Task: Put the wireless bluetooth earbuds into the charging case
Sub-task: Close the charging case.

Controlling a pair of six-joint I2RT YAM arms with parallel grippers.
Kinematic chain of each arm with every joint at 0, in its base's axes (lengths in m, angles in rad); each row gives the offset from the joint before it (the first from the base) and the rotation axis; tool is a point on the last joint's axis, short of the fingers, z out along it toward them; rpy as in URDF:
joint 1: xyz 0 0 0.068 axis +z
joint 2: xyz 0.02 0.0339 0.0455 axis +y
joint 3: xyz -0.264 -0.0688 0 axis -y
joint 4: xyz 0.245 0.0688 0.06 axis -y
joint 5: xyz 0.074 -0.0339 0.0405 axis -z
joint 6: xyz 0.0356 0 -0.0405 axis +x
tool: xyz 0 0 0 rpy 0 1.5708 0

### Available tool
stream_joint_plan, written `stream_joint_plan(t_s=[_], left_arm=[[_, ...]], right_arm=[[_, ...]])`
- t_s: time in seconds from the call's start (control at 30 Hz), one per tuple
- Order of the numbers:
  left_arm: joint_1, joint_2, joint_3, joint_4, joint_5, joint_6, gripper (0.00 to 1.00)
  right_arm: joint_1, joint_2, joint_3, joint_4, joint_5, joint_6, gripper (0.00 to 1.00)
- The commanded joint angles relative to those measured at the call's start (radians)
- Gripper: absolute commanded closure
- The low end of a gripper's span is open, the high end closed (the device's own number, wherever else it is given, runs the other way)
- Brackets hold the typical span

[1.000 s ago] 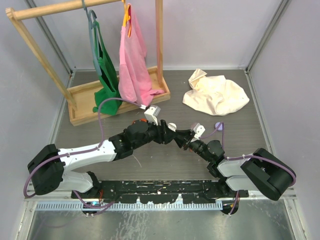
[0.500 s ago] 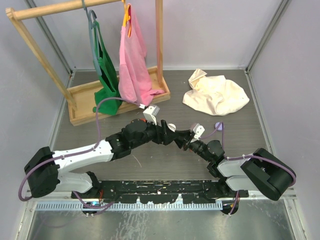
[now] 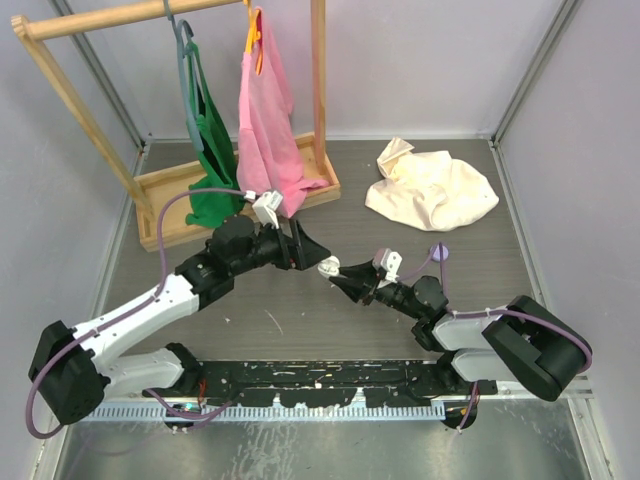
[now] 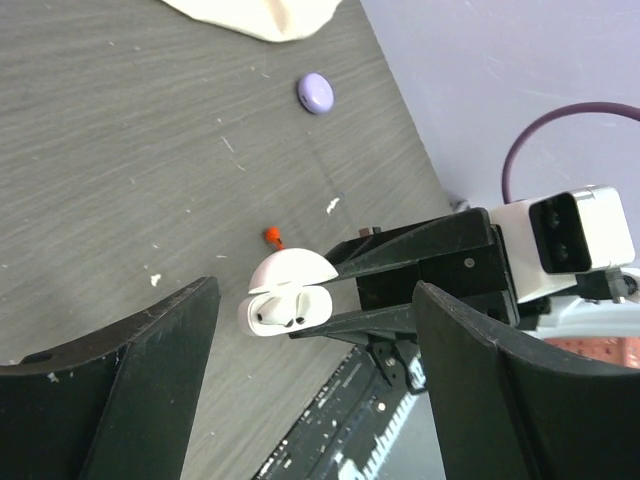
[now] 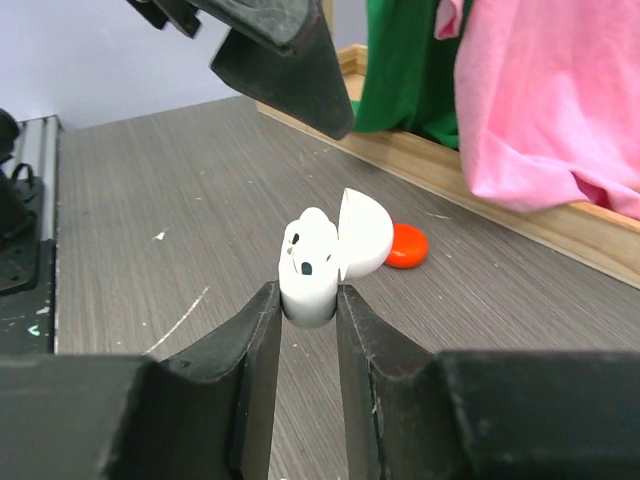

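I have a spot close beside the lilac disc to aim for. My right gripper will then let go of the white charging case on the table [image 3: 418, 256] there.
My right gripper [image 5: 305, 300] is shut on the base of a white charging case [image 5: 310, 270] and holds it above the table with its lid [image 5: 365, 235] open. Two white earbuds [image 4: 275, 312] sit in the case's sockets. The case also shows in the top view [image 3: 328, 267] and in the left wrist view [image 4: 285, 300]. My left gripper [image 3: 312, 252] is open and empty, a short way left of the case and not touching it. A tiny red earbud [image 4: 272, 237] lies on the table beyond the case.
A red disc [image 5: 406, 245] lies on the table behind the case. A lilac disc [image 3: 437, 252] lies to the right by the cable. A cream cloth [image 3: 430, 190] is at the back right. A wooden rack [image 3: 160, 215] with green and pink bags stands at the back left.
My left gripper has drawn back to the left, away from the case, and its jaws stand apart. My right gripper has moved the case a little left and towards me.
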Motion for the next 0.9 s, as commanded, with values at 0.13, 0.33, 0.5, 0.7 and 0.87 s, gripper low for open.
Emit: stream_joint_plan(t_s=[0.13,0.33,0.5,0.7,0.87], left_arm=[[0.103,0.022,-0.026,0.127,0.302,-0.119,0.19],[0.107,0.074,-0.018,0.159,0.406,-0.133,0.2],[0.107,0.097,-0.027,0.207,0.471,-0.156,0.25],[0.109,0.099,-0.031,0.28,0.558,-0.194,0.37],[0.12,0.094,-0.04,0.348,0.614,-0.237,0.44]], right_arm=[[0.004,-0.029,0.073,0.063,-0.164,0.052,0.92],[0.005,-0.042,0.091,0.062,-0.194,0.079,0.92],[0.005,-0.043,0.099,0.06,-0.198,0.09,0.92],[0.005,-0.023,0.094,0.056,-0.194,0.088,0.92],[0.005,-0.02,0.088,0.051,-0.191,0.091,0.92]])
